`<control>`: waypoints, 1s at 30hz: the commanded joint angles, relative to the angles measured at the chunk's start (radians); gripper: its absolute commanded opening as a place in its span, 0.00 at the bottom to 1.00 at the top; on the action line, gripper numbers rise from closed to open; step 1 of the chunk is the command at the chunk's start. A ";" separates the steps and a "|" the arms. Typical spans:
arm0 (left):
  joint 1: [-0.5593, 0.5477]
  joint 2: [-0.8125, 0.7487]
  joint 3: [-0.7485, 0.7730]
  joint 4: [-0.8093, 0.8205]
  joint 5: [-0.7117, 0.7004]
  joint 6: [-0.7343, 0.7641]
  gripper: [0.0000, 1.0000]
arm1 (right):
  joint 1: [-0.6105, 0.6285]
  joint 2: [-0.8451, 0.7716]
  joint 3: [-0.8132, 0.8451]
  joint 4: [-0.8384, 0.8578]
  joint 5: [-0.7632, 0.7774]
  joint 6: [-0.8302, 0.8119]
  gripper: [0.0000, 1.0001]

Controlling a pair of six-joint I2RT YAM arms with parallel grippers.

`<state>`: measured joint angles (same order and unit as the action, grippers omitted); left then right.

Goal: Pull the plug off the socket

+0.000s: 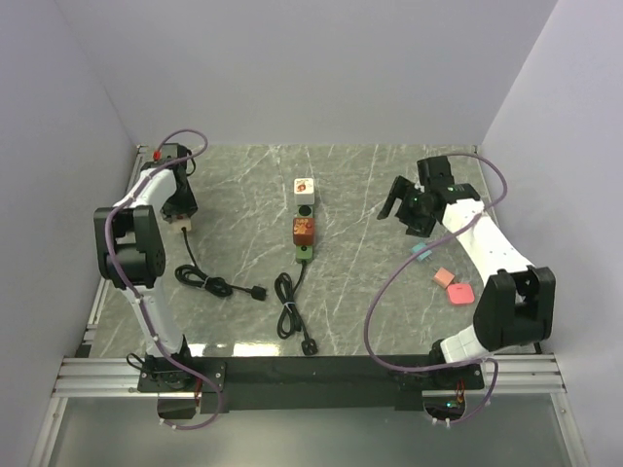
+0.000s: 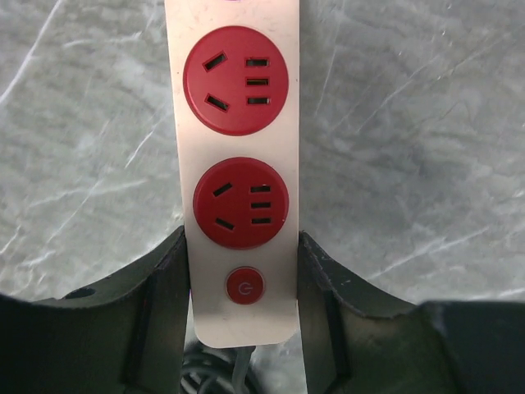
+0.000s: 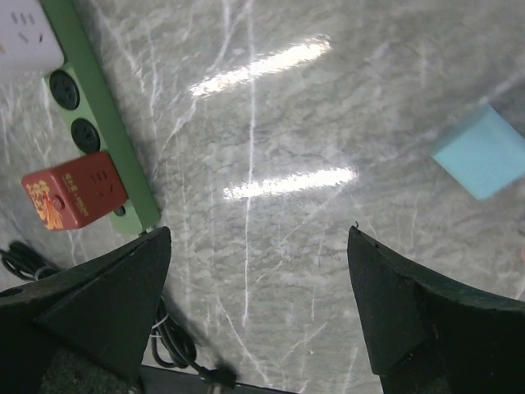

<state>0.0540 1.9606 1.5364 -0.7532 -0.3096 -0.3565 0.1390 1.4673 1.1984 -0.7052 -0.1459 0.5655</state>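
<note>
The robot's right gripper will next close on the sides of the red-orange plug (image 1: 304, 232) (image 3: 76, 189), near the cable end of the green power strip.
A green power strip (image 1: 306, 254) lies in the middle of the table. A red-orange plug (image 1: 304, 231) and a white plug (image 1: 304, 187) sit in it, with two bare black sockets between them. In the right wrist view the strip (image 3: 98, 115), the red plug (image 3: 74, 197) and the white plug (image 3: 25, 33) show at the upper left. My right gripper (image 1: 404, 207) is open and empty (image 3: 258, 231), to the right of the strip and apart from it. My left gripper (image 1: 178, 220) at the far left is shut on a white power strip (image 2: 238, 123) with red sockets, its fingers (image 2: 168, 279) pressed on both sides near the red button.
The white strip's black cable (image 1: 201, 281) and the green strip's coiled cable (image 1: 285, 304) lie on the near part of the table. A teal block (image 1: 421, 249) and two pink blocks (image 1: 454, 286) lie at the right; the teal one shows in the right wrist view (image 3: 484, 152). Walls close in left, back and right.
</note>
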 commanded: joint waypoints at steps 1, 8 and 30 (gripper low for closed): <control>0.001 -0.011 -0.024 0.131 0.035 0.028 0.00 | 0.037 0.039 0.082 0.044 -0.058 -0.102 0.94; 0.001 -0.057 -0.131 0.209 0.087 -0.002 0.03 | 0.171 0.125 0.200 -0.016 -0.038 -0.173 0.95; -0.138 -0.566 -0.295 0.167 0.242 -0.157 0.99 | 0.508 0.579 0.682 -0.123 0.184 -0.027 0.99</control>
<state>-0.0147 1.4796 1.2610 -0.5686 -0.1070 -0.4744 0.6300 2.0094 1.8183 -0.7895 -0.0406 0.4988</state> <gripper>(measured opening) 0.993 0.988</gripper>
